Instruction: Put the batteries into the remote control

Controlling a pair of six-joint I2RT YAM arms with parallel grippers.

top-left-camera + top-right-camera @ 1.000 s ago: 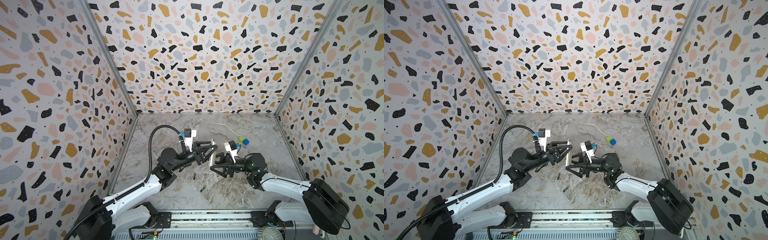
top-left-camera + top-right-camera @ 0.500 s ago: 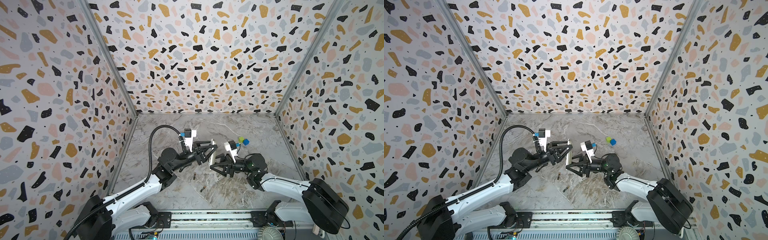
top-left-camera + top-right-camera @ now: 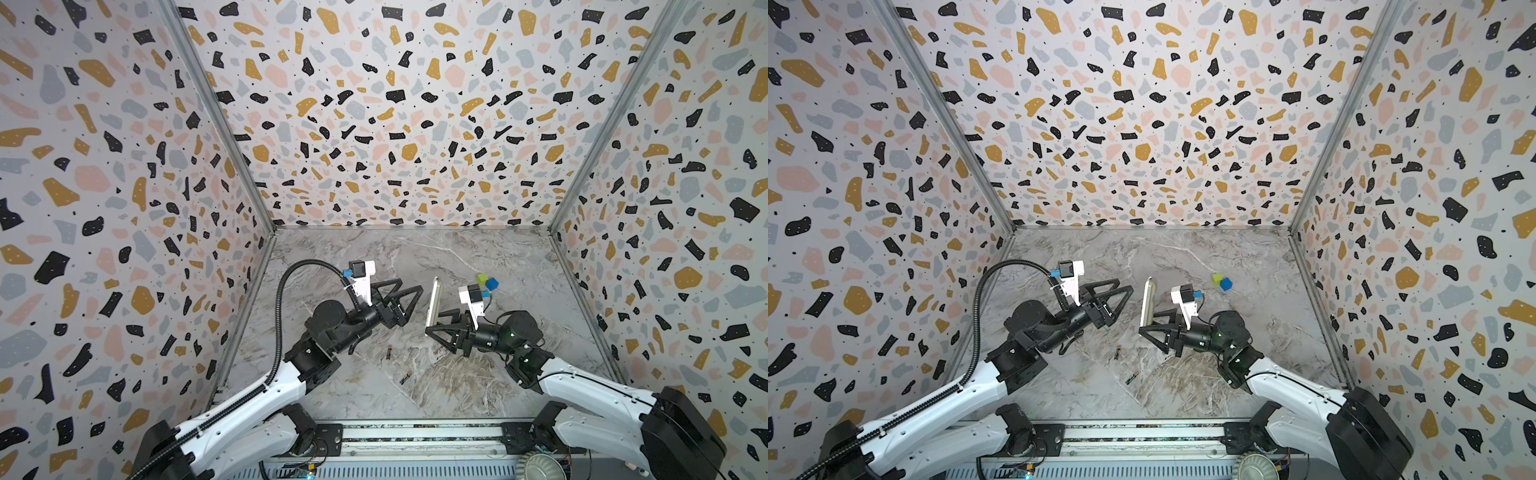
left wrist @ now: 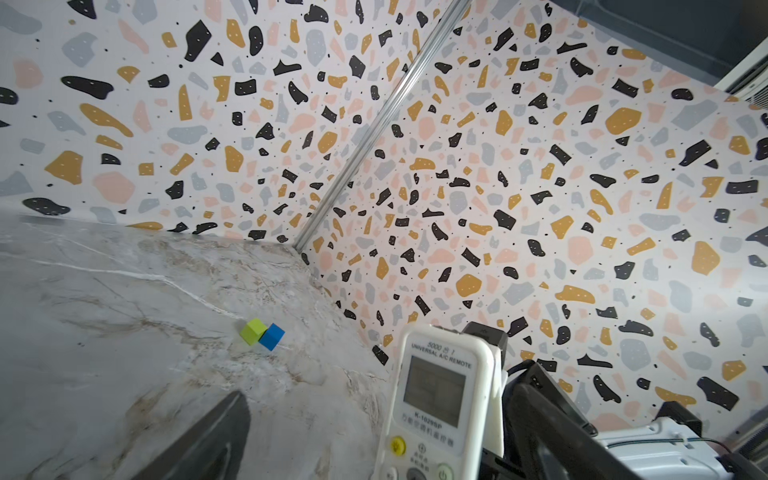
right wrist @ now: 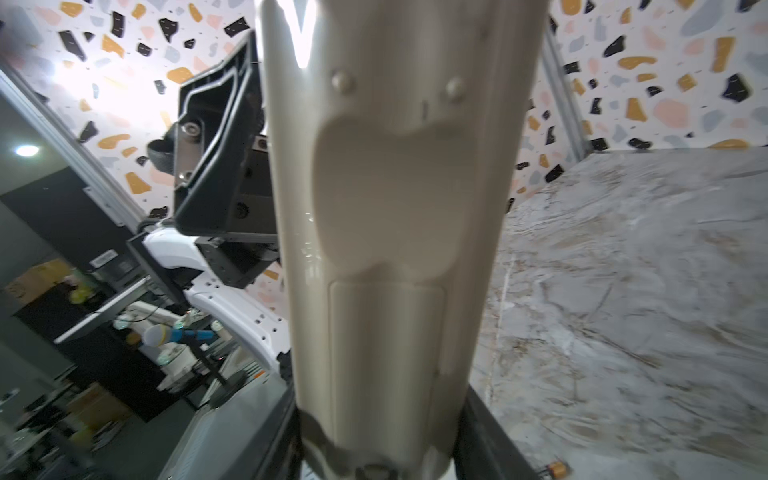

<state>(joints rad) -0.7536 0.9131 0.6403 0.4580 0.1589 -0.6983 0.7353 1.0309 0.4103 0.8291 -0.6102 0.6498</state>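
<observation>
I need to next move my left gripper to the white remote control's upper end (image 3: 436, 289) (image 4: 442, 352), by its screen, and close it there, above my right gripper.
The white remote control (image 3: 434, 301) (image 3: 1148, 300) stands upright above the marble floor, with my right gripper (image 3: 435, 323) (image 3: 1149, 323) shut on its lower end. Its pale back (image 5: 395, 208) fills the right wrist view. Its screen side (image 4: 436, 395) faces my left gripper (image 3: 410, 287) (image 3: 1125, 286), which is open just left of it, apart from it. In the left wrist view one left finger (image 4: 208, 440) stands wide of the remote. Two batteries (image 3: 389, 352) (image 3: 405, 377) lie on the floor in front, between the arms; both also show (image 3: 1117, 352) (image 3: 1132, 377).
A green cube (image 3: 482, 278) (image 4: 252, 331) and a blue cube (image 3: 492, 284) (image 4: 272, 336) sit together behind the right gripper. Terrazzo-patterned walls (image 3: 386, 124) close in the marble floor (image 3: 519, 257) on three sides. A metal rail (image 3: 415, 432) runs along the front edge.
My left gripper has opened and let go of the remote's upper part. The right gripper closed on its lower end and now holds it alone. The batteries have not moved.
</observation>
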